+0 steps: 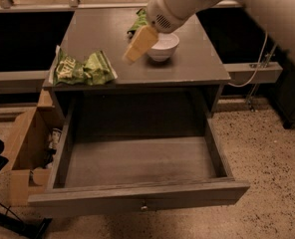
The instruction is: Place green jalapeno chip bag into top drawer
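My gripper is to go next to the green jalapeno chip bag and close on the bag's end (97, 66) nearest the white bowl.
The green jalapeno chip bag (82, 68) lies flat on the left front corner of the grey cabinet top (197, 66), its pale edge hanging over the side. The top drawer (137, 195) is pulled wide open below it, with nothing inside; its round knob (144, 207) faces me. My gripper (139, 45), a yellowish tip on the white arm, hangs above the middle of the cabinet top, to the right of the bag and just left of the white bowl (163, 47). It holds nothing that I can see.
A narrower, darker green bag (139, 22) lies behind the bowl, partly hidden by my arm. A cardboard box (24, 148) with clutter stands on the floor left of the drawer. A cable and a grey rail (254, 73) are on the right.
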{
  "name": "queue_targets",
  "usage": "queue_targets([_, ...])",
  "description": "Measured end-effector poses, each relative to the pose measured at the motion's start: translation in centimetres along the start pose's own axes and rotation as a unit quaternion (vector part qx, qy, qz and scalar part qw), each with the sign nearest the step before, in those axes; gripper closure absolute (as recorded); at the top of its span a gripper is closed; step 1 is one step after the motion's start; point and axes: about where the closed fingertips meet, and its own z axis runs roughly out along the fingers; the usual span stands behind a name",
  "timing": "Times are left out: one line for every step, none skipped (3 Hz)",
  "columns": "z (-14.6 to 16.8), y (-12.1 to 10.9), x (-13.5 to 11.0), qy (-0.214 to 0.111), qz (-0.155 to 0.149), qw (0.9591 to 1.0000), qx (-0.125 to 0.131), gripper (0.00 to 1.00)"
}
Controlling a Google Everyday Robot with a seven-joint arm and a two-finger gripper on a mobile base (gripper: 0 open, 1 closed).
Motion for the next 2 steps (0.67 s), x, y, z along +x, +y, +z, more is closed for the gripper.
queue_targets([5.8,0.1,-1.4,-0.027,0.017,0.9988,-0.038,0.00])
queue_targets([11.9,1.1,-2.1,-0.016,0.011,0.9981,-0.058,0.00])
